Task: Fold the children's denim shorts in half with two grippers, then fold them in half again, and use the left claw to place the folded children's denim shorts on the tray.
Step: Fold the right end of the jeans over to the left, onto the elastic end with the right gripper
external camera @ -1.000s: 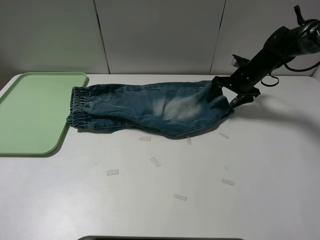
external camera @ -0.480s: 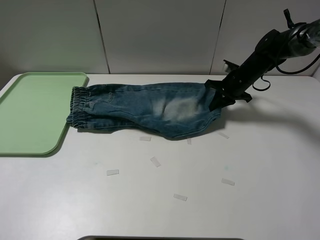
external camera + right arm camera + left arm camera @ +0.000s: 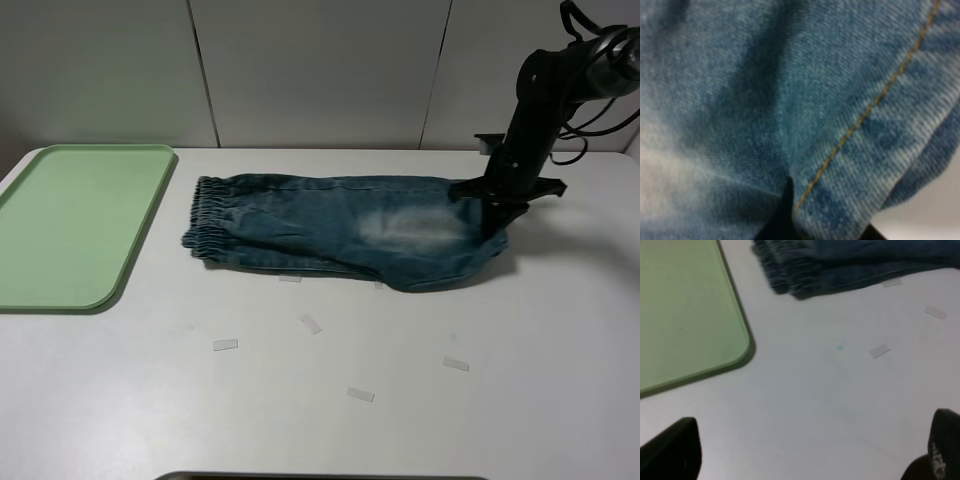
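The robot's right gripper needs to release the hem end on the shorts' waistband half, straight (image 3: 304, 219) behind a tape strip. The shorts now lie folded on the white table.
The children's denim shorts (image 3: 340, 230) lie folded lengthwise on the white table, elastic waistband toward the tray and clear of it. My right gripper (image 3: 497, 203) is shut on the shorts' right end. The right wrist view is filled by pinched denim (image 3: 790, 100) with an orange seam, and the dark jaws of the right gripper (image 3: 825, 232) close on a fold. The pale green tray (image 3: 70, 225) sits at the far left with nothing on it. The left claw (image 3: 805, 460) is open above bare table, one fingertip (image 3: 675, 450) at each lower corner, with the tray corner (image 3: 685, 315) and waistband (image 3: 790, 275) ahead of it.
Small tape strips lie on the table in front of the shorts (image 3: 225, 345) (image 3: 311, 323) (image 3: 360, 394) (image 3: 455, 364). A panelled wall runs behind the table. The left arm does not show in the exterior high view.
My right gripper closed on the shorts' right end and pulled them to the right. The waistband, which overlapped the tray's edge, now lies apart from it.
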Controlling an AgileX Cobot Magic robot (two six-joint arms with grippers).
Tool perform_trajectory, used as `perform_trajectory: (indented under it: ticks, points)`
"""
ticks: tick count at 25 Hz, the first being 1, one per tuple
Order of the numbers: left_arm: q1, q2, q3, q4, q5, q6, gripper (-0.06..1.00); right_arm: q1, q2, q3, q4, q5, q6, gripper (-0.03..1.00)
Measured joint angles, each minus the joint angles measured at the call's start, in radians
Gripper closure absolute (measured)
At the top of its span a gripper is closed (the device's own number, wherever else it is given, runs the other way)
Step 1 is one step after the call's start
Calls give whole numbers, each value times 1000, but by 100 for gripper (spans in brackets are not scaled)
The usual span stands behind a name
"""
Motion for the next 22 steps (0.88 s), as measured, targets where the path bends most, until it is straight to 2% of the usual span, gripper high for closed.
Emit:
perform_trajectory:
  ticks: [2,3,4,6,8,10,16,22]
  points:
    - [0,0,0,0,0,0,5,-16,-16,0,-161,48,102,98]
    - [0,0,0,0,0,0,5,-34,-34,0,-325,99,220,98]
    - [0,0,0,0,0,0,5,-45,-44,0,-408,119,270,98]
    - [0,0,0,0,0,0,5,-60,-68,0,-540,158,345,98]
    - [0,0,0,0,0,0,5,-64,-96,0,-589,173,391,98]
    - [0,0,0,0,0,0,5,-46,-125,0,-569,179,409,98]
    - [0,0,0,0,0,0,5,63,-155,0,-344,179,412,98]
    - [0,0,0,0,0,0,5,169,-156,0,-192,132,416,98]
